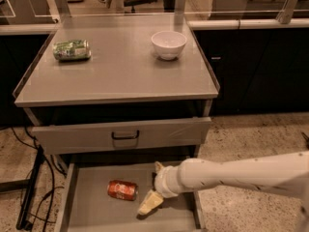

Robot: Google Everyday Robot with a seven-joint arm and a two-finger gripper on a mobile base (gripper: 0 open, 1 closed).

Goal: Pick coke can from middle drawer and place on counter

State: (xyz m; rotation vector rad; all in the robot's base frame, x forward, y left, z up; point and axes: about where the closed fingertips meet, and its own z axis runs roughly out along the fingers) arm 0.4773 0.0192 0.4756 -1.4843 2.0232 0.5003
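I will grip the end of the coke can (131,190) facing my white arm, inside the open middle drawer.
The coke can (122,189) lies on its side on the floor of the open middle drawer (87,211), left of centre. My gripper (153,185) is down inside the drawer just right of the can, open, with one fingertip (150,203) low near the can's right end and the other higher up. It holds nothing. My white arm (241,173) reaches in from the right. The counter (120,71) is the grey cabinet top above.
A green can (71,50) lies on its side at the counter's back left. A white bowl (168,44) stands at the back right. A closed drawer front with a black handle (125,135) sits above the open drawer. Black cables (29,192) trail on the floor at left.
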